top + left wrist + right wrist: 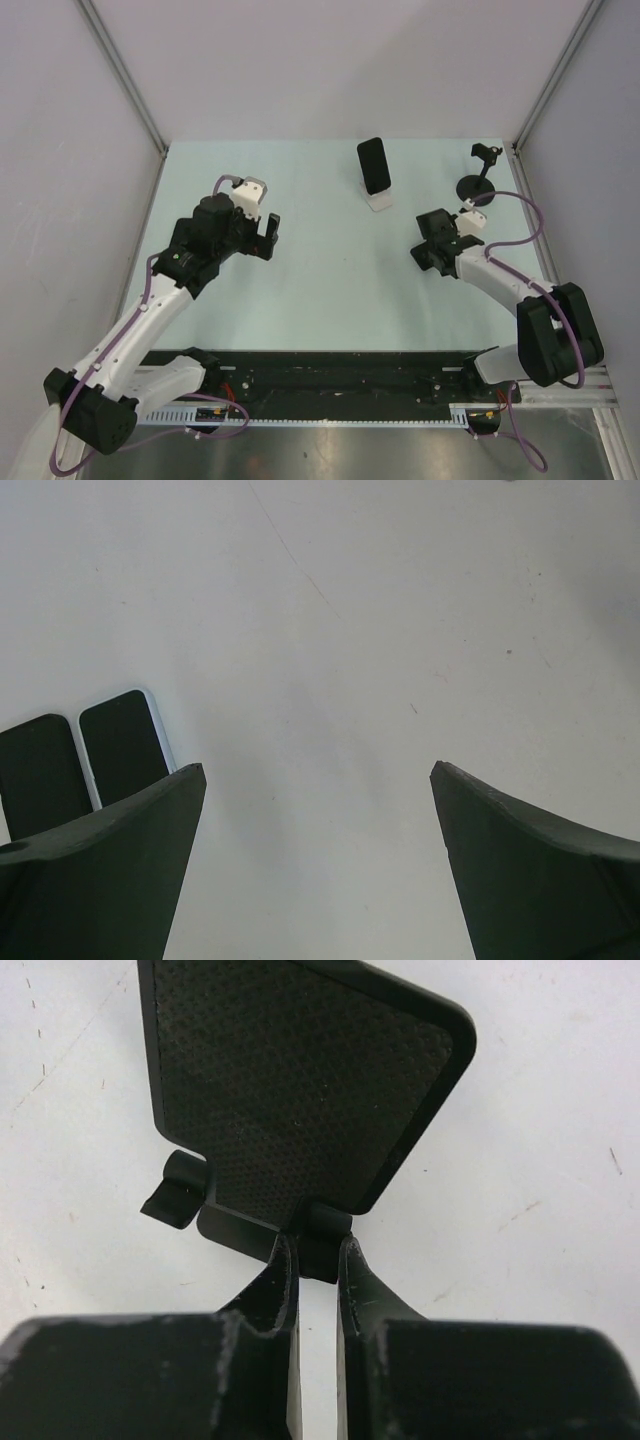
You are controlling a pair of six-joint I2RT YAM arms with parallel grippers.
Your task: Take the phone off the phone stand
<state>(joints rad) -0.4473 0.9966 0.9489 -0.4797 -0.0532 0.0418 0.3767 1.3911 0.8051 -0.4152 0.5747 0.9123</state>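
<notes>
My right gripper needs to put the black holder plate down between the round base of the black stand and the side (501, 209).
A black phone (374, 164) leans upright on a small white stand (379, 203) at the back middle of the table. Two other dark panels show at the left of the left wrist view (122, 742), lying flat (38, 772) beside each other. My left gripper (268, 235) is open and empty (315, 770), well to the left of the phone. My right gripper (428, 250) is to the right of and nearer than the phone. Its fingers are shut (316, 1245) on the hinge tab of a black textured holder plate (300, 1080) held above the table.
A black stand with a round base and a small clamp on top (478, 180) is at the back right corner. Grey walls close in the table (320, 300) at the back and both sides.
</notes>
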